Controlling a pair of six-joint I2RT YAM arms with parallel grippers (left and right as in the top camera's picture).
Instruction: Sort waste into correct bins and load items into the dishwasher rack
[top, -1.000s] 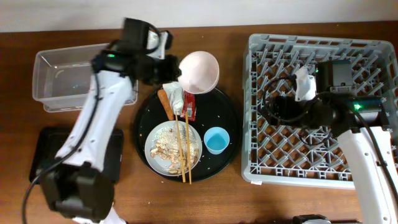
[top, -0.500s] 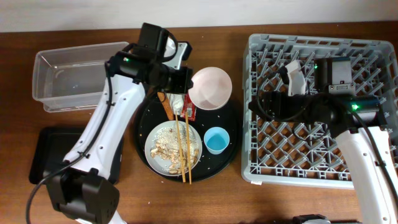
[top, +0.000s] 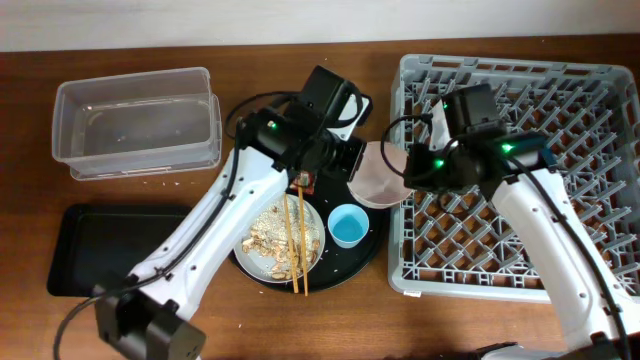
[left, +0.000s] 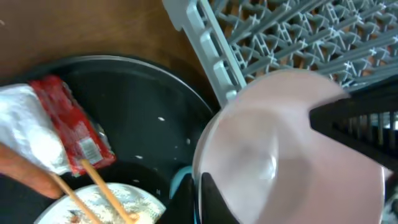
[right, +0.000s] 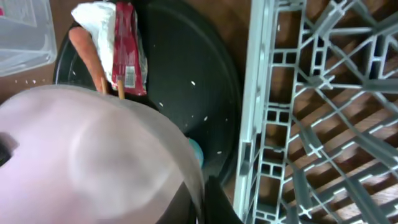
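The robot's right gripper will set the pink bowl down among the pegs in the back middle of the dishwasher rack (top: 541, 122).
The pink bowl (top: 378, 175) hangs tilted between the round black tray (top: 370, 255) and the dishwasher rack (top: 500, 66). My left gripper (left: 198, 180) is shut on its left rim, and my right gripper (right: 202, 186) is shut on its right rim. The bowl (left: 280, 149) fills much of both wrist views. On the tray lie the plate (top: 262, 240) with food scraps, the chopsticks (top: 296, 245) across it, and the light-blue cup (top: 347, 226). The tissue (right: 96, 22), red wrapper (right: 126, 50) and orange sausage piece (right: 87, 53) lie at the tray's far side.
The clear tub (top: 135, 120) stands at the back left. The shallow black tray (top: 100, 250) lies in front of it. The rack's left wall (right: 258, 93) runs right beside the bowl.
My left arm has carried the bowl rightward to the rack's edge. My right gripper has come left out of the rack and shut on the bowl's rim.
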